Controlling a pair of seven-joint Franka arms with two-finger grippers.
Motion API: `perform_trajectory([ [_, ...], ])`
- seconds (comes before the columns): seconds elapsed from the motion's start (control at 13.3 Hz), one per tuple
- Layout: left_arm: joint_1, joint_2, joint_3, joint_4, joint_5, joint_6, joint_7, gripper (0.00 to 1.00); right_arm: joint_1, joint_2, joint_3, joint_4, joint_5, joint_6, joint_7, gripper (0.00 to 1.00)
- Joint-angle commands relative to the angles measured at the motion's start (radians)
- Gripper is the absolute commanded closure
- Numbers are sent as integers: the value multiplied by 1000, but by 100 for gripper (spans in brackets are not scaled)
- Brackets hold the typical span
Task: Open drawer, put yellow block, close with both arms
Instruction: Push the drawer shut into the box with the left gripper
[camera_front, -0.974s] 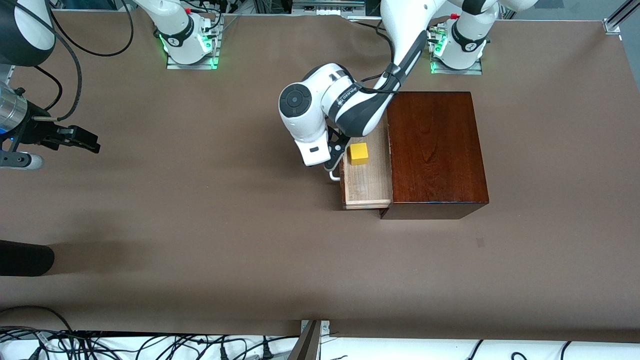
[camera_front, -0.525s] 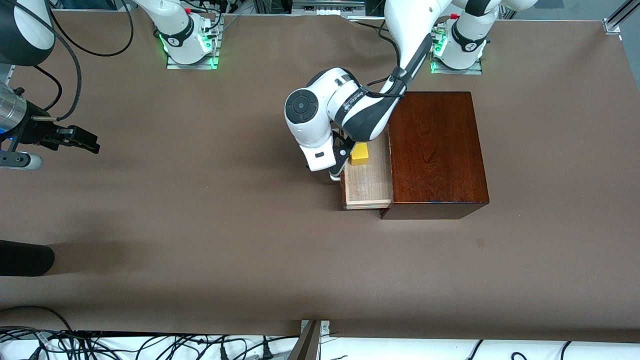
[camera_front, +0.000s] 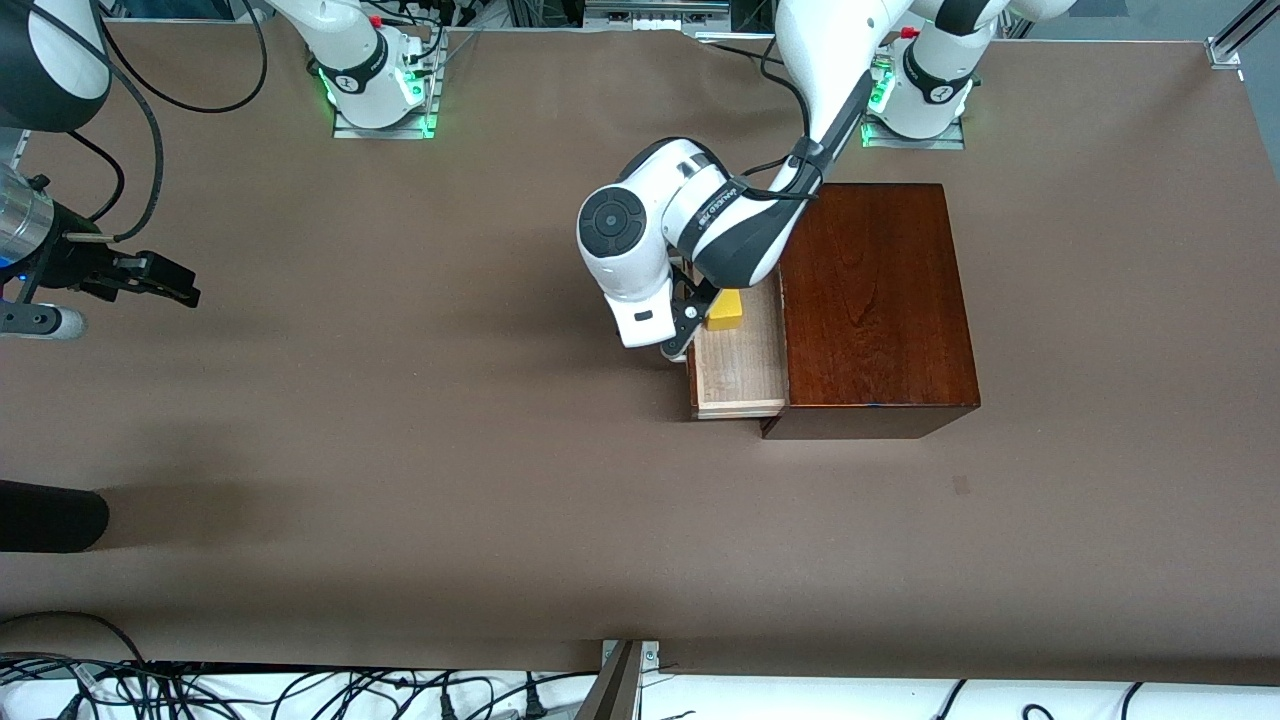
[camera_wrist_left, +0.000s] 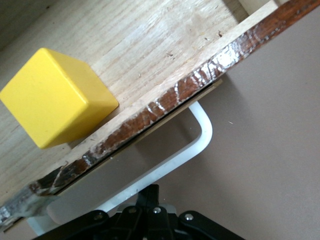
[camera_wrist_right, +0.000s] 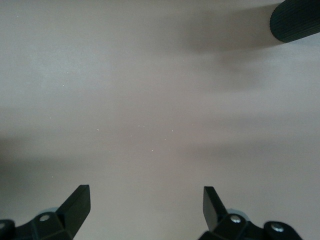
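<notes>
Next, my shut left gripper will push the drawer into the dark reddish-brown box (camera_front: 763, 337), because the drawer still stands open with the yellow block inside.
The drawer (camera_front: 740, 375) of the dark reddish-brown box (camera_front: 870, 300) stands partly open, pale wood inside (camera_wrist_left: 150, 45). The yellow block (camera_front: 726, 312) (camera_wrist_left: 57, 97) lies in it, close to the dark front board. My left gripper (camera_front: 686, 322) (camera_wrist_left: 152, 192) is shut with nothing held, and its closed tips press against the white handle (camera_wrist_left: 200, 135) in front of the drawer. The left wrist hides part of the drawer in the front view. My right gripper (camera_front: 175, 285) (camera_wrist_right: 145, 200) waits open over bare table at the right arm's end.
A black rounded object (camera_front: 50, 515) (camera_wrist_right: 297, 20) reaches in at the right arm's end of the table, nearer the front camera than the right gripper. Cables (camera_front: 300, 690) run along the table's near edge.
The left gripper has moved toward the box and the drawer has slid a little way in with the block. The right arm has stayed still.
</notes>
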Motion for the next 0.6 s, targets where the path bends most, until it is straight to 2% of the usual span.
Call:
perform_trajectory([
  [0.0,28,-24,33,-5,48,-79,52,100,2,-7,1,6,15,4,10,0],
  [0.22,48,-26,33,-11,79,-119,86,100,2,-7,1,6,15,7,10,0],
  [0.52,89,-62,33,-74,108,-116,201,100,2,-7,1,7,14,5,8,0],
])
